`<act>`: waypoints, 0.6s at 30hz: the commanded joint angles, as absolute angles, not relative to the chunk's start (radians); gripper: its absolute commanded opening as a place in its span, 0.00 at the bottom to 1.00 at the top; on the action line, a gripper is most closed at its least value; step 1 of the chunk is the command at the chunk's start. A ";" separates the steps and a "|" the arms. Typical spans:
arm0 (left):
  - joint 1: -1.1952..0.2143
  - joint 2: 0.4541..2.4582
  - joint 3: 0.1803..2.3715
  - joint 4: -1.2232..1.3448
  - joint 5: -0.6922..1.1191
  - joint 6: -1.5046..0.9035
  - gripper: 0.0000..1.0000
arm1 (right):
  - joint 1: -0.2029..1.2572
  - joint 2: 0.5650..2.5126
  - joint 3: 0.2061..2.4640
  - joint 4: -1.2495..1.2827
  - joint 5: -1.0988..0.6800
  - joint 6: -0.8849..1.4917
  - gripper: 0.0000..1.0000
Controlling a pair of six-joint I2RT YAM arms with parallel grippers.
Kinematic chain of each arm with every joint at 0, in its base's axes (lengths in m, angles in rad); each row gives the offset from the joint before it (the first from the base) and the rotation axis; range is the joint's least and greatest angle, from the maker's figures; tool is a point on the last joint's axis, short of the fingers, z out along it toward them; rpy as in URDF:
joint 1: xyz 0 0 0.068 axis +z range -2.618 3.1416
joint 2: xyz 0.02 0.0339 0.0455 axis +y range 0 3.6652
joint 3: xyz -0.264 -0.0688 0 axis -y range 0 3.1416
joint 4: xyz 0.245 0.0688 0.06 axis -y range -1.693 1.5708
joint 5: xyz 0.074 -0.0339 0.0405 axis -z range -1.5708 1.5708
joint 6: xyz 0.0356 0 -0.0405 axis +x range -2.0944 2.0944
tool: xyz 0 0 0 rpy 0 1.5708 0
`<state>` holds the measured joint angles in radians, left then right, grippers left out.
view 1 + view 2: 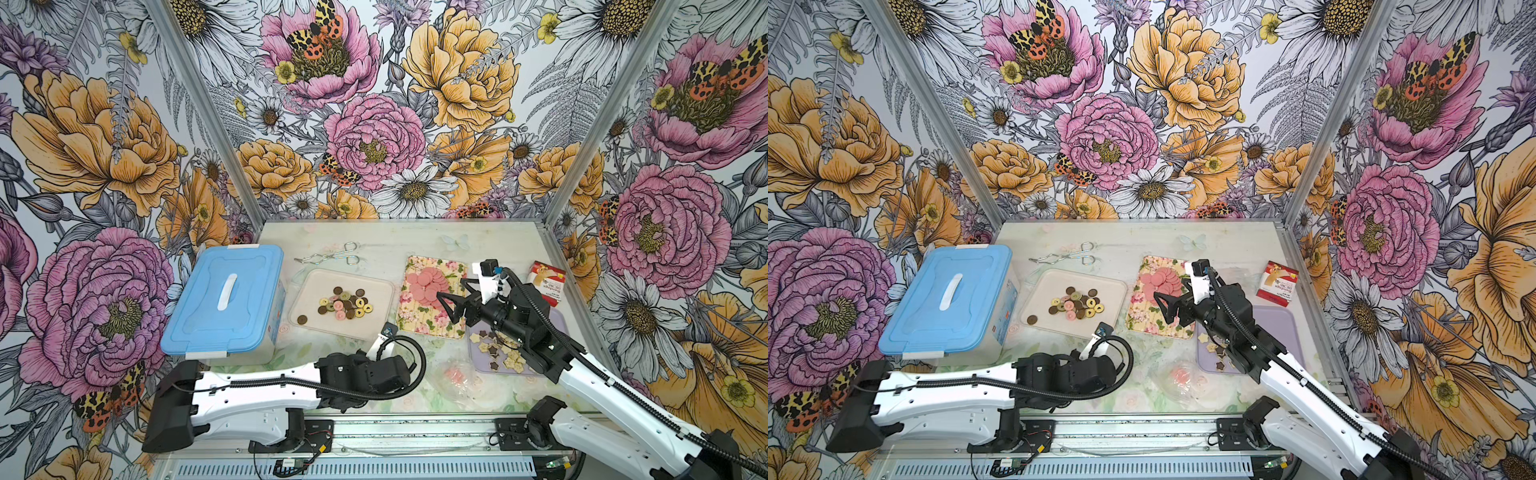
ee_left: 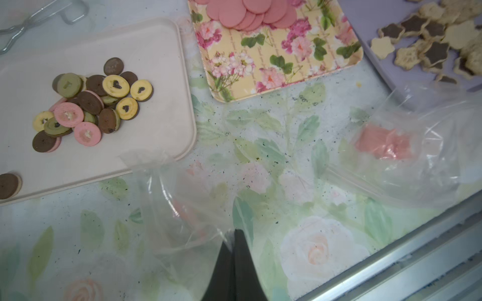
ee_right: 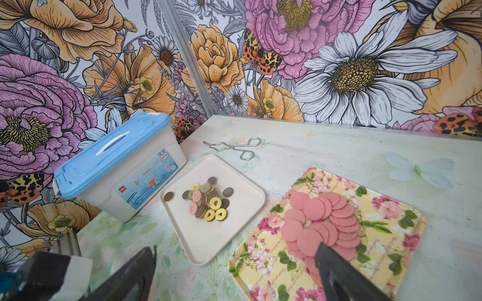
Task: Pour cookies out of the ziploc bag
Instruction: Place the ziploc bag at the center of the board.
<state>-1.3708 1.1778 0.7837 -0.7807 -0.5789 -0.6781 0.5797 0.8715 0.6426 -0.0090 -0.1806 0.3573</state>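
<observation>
My left gripper is to handle the ziploc bag, which hangs low over the table now. I will use it to set the bag down on the table (image 1: 393,370) (image 2: 248,190) between the beige tray and the second clear bag.
My left gripper (image 2: 233,235) is shut on the edge of a clear ziploc bag (image 2: 177,203) that looks empty and hangs low over the table. A second clear bag (image 2: 407,156) lies beside it with a flat pink patch on it; both top views show it (image 1: 463,384) (image 1: 1179,380). Ring-centred cookies (image 1: 345,305) lie on a beige tray (image 1: 374,286). Pink discs (image 1: 428,284) cover a floral tray (image 1: 419,322). Star cookies (image 1: 498,353) sit on a lilac tray (image 1: 478,365). My right gripper (image 1: 446,307) (image 3: 234,249) hovers open over the floral tray's near edge, empty.
A blue-lidded storage box (image 1: 224,299) stands at the left. Metal tongs (image 1: 332,255) lie behind the beige tray. A red and white carton (image 1: 546,280) sits at the back right. The metal front rail (image 2: 417,247) runs close to the bags.
</observation>
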 commanded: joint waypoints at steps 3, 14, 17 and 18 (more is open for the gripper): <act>-1.387 1.325 0.820 -0.651 -0.542 -0.628 0.00 | 0.562 0.855 0.633 -0.002 -0.190 0.350 0.99; -1.391 1.577 0.946 -0.474 -0.423 -0.425 0.00 | 0.549 0.858 0.632 0.000 -0.196 0.359 0.99; -1.391 1.634 0.984 -0.474 -0.372 -0.410 0.00 | 0.546 0.854 0.629 0.000 -0.199 0.361 0.99; -1.391 1.643 0.989 -0.474 -0.370 -0.411 0.01 | 0.545 0.854 0.629 0.000 -0.199 0.361 0.99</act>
<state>-1.3857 1.6218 0.9665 -0.5026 -0.4282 -0.4580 0.5545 0.8715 0.6422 -0.0097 -0.1852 0.3580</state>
